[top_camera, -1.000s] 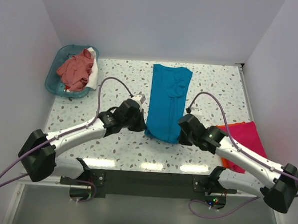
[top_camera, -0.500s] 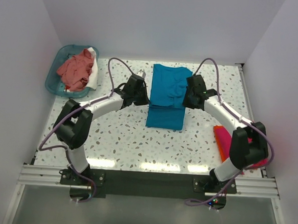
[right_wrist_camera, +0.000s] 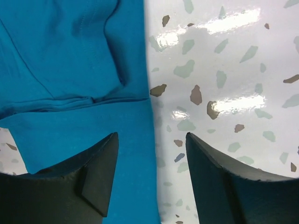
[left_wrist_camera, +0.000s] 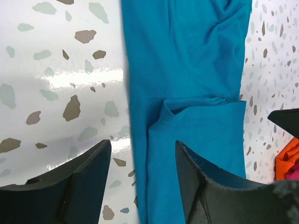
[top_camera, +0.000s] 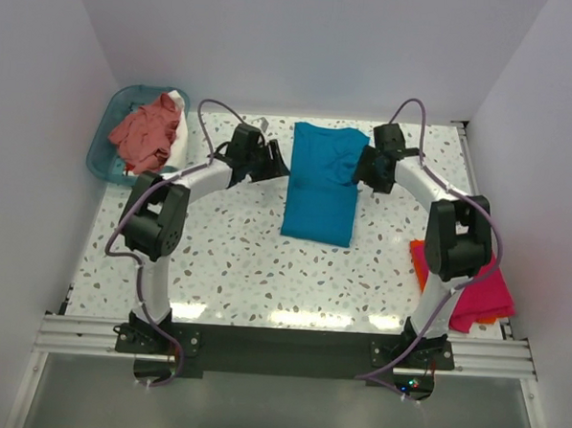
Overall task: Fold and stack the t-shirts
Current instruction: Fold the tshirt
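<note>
The fingers of my right gripper should next close on the near corner [top_camera: 349,245] of the teal-blue t-shirt, the corner closer to the magenta-pink t-shirt.
The teal-blue t-shirt [top_camera: 321,182] lies flat mid-table as a narrow strip, its near part doubled over itself with a cloth edge running across the middle. My left gripper [top_camera: 274,162] hangs open over the shirt's left edge [left_wrist_camera: 187,70]; that gripper [left_wrist_camera: 142,144] has nothing between its fingers. My right gripper [top_camera: 362,172] stands open over the right edge [right_wrist_camera: 60,56]; this gripper [right_wrist_camera: 150,136] is likewise empty. A magenta-pink t-shirt [top_camera: 476,286] lies on an orange one [top_camera: 419,257] at the right. A salmon-pink t-shirt [top_camera: 144,135] and a white one [top_camera: 181,132] sit crumpled in the basket.
The translucent teal basket [top_camera: 101,156] stands at the far left corner. White walls close in the table on the left, back and right. Both arms arch from the near rail to the far half of the speckled table [top_camera: 236,259].
Both grippers carried the teal shirt's near end away from the bases, doubling it over itself, then opened and let go. The arms now reach far over the table.
</note>
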Motion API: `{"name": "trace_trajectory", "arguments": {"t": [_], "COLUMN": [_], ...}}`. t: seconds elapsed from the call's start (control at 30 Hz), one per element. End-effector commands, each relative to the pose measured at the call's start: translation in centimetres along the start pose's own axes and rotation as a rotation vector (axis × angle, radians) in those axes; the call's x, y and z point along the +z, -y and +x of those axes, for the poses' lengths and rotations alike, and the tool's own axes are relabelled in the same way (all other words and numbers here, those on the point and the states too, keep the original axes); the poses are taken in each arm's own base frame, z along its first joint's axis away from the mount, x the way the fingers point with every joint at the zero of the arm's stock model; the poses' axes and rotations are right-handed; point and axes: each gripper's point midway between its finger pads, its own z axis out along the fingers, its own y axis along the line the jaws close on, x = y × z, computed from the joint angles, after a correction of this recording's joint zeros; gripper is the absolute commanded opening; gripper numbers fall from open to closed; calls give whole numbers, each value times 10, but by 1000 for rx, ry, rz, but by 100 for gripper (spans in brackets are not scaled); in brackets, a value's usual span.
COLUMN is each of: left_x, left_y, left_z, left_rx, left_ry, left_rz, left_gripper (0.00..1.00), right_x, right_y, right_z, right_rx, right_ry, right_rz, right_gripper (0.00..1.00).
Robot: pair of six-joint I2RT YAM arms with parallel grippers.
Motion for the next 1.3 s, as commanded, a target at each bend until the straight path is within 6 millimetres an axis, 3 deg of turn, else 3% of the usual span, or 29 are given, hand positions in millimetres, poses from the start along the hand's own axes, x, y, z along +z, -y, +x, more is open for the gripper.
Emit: {"name": "trace_trajectory", "arguments": {"t": [0.0, 0.07, 0.1, 0.13, 0.17, 0.2, 0.23, 0.37, 0.4, 0.6, 0.77, 0.9, 1.0, 1.03, 1.17, 1.27], "left_x": [-39, -45, -50, -51, -51, -56, -58, -72, -76, -81, -78, -80, -84, -83, -88, -90], "left_y": [36, 39, 41, 37, 37, 33, 34, 30, 23, 1, -5, 1, 7, 16, 34, 36], "left_z": [-39, -28, -25, -2, 7, 17, 36, 82, 92, 134, 143, 143, 144, 135, 131, 131], "left_rx": [36, 8, 10, 15, 26, 37, 56, 90, 100, 124, 117, 119, 113, 109, 92, 77], "left_ry": [131, 113, 115, 59, 41, 34, -2, -45, -55, -118, -130, -116, -107, -66, -30, -12], "left_rz": [100, 103, 95, 59, 44, 14, -13, -49, -67, -115, -124, -86, -51, -8, 91, 111], "left_gripper": [58, 52, 48, 42, 41, 39, 39, 40, 43, 56, 57, 57, 57, 57, 56, 58], "right_x": [-26, -38, -35, -38, -46, -44, -47, -56, -63, -54, -45, -46, -50, -50, -58, -68], "right_y": [-7, -7, -5, -6, -8, -8, -8, -7, -14, -6, -2, 1, 3, 3, 2, -1], "right_z": [-18, -15, 0, 7, 11, 34, 43, 96, 102, 141, 161, 165, 164, 164, 162, 152], "right_rx": [-11, -9, -16, -16, -19, -36, -40, -51, -55, -56, -53, -44, -40, -41, -19, -7], "right_ry": [62, 70, 47, 41, 52, 23, 19, -15, 0, -58, -100, -95, -85, -84, -66, -30], "right_rz": [-38, -50, -50, -61, -74, -68, -66, -90, -112, -91, -87, -87, -86, -88, -105, -120], "right_gripper": [63, 63, 62, 62, 61, 61, 61, 59, 59, 53, 48, 48, 47, 47, 48, 49]}}
